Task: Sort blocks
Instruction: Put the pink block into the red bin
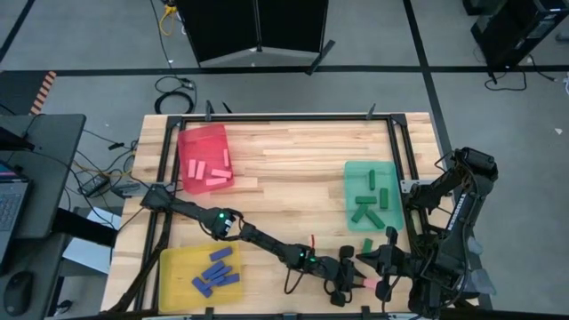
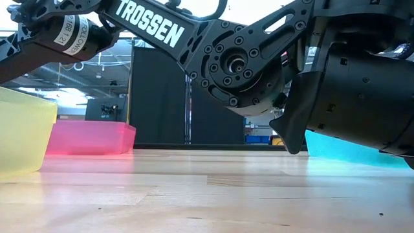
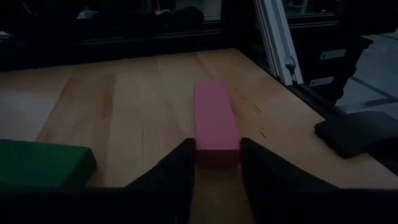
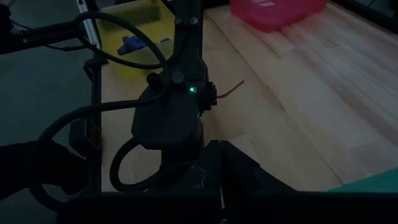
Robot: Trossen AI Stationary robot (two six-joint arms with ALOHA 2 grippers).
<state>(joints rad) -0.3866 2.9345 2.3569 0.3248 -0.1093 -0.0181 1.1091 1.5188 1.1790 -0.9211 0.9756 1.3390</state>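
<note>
My left fingers pinch only the pink block's near end; I will open, back off, regrip farther [image 3: 215, 121] along it.
My left arm reaches across the table to its near right part, where the left gripper [image 1: 360, 283] [image 3: 216, 163] is shut on a pink block [image 3: 214, 121] [image 1: 366, 283]. A green block [image 3: 43, 165] [image 1: 365, 245] lies flat on the wood beside it. My right gripper [image 4: 222, 163] hovers close by on the far side of the left wrist, fingers together, holding nothing. The red tray [image 1: 206, 133] holds pink blocks, the green tray [image 1: 351, 191] green ones, and the yellow tray [image 1: 178, 267] blue ones. My left gripper pinches the pink block's near end [image 3: 216, 149] between its two fingers [image 3: 180, 163], one on each long side. The fingers lie along the block, coming from the table's left at a low slant. The block points level ahead of them; I cannot tell whether it rests on the wood.
The table's right edge frame [image 3: 280, 50] and a dark pad [image 3: 357, 134] lie just past the pink block. Bare wood [image 1: 284, 178] spans the middle between the trays. In the low view the yellow tray [image 2: 22, 136], red tray [image 2: 90, 137] and green tray [image 2: 349, 150] show behind the arms.
</note>
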